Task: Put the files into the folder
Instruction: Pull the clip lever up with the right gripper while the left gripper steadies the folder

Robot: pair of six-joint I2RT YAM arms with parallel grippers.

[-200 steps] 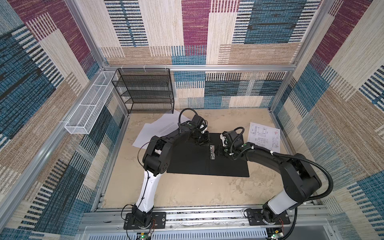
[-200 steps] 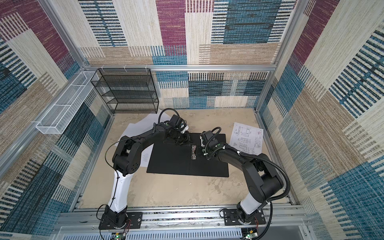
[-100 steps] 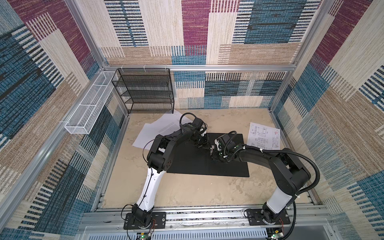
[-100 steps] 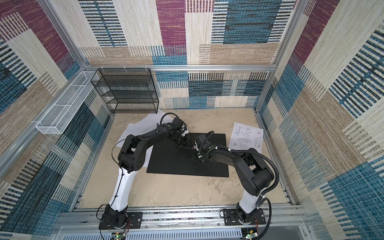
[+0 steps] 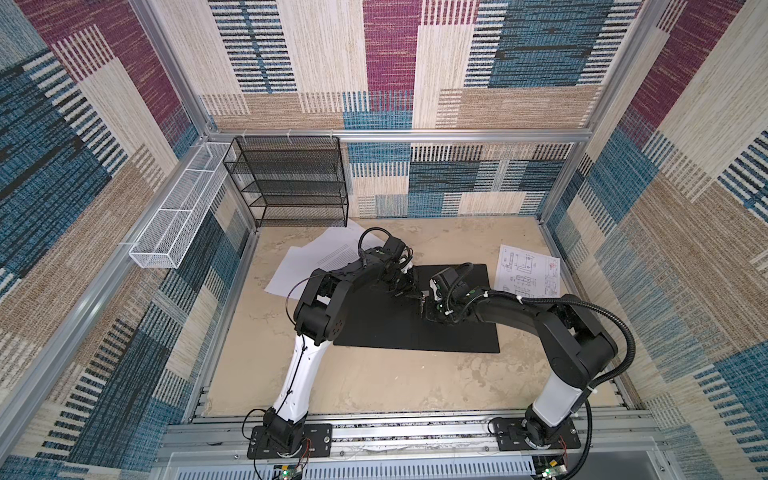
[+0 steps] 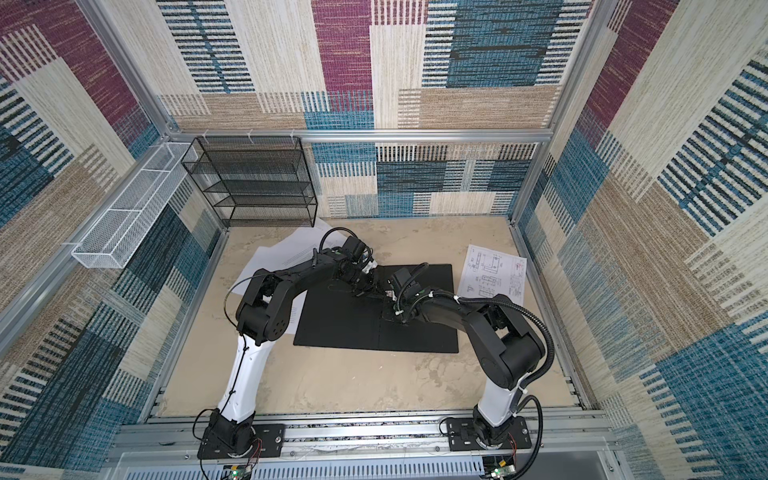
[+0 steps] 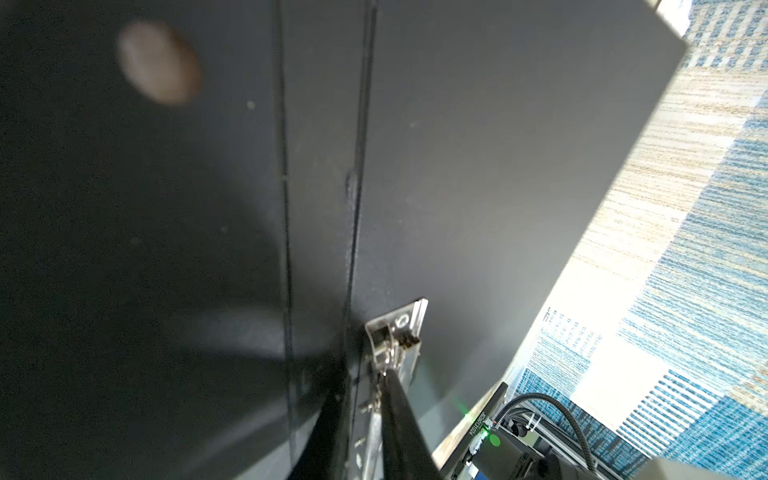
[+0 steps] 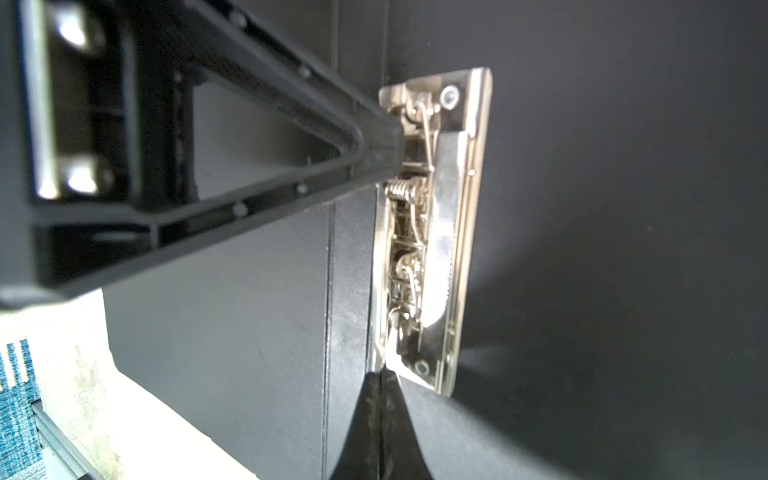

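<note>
The clip's lever lies flat by my right gripper's shut fingers, so I should keep them shut and lift the lever's loose end point(image 8: 380, 357) with them.
The folder point(image 5: 374, 328) point(image 6: 340, 328) lies open on the table, black inside up, with its metal clip point(image 8: 432, 232) point(image 7: 399, 336) along the spine. My left gripper point(image 7: 361, 378) point(image 5: 414, 293) is at the clip's far end, jaws narrowed with a piece of the clip's metal between them. My right gripper point(image 8: 381, 372) point(image 5: 424, 307) is shut, tips pressed together and touching the clip's near end. The files are loose white sheets. Text sheets point(image 5: 316, 257) point(image 6: 282, 253) lie left of the folder, partly under the left arm. A drawing sheet point(image 5: 528, 274) point(image 6: 494, 274) lies to its right.
A black wire-mesh rack point(image 5: 291, 183) stands at the back left against the wall. A white wire basket point(image 5: 178, 216) hangs on the left wall. Aluminium frame rails border the sandy tabletop point(image 5: 374, 386) at the left, right and front.
My right gripper has slid left along the folder to the clip's near end and closed. My left gripper's jaws have narrowed at the clip's far end.
</note>
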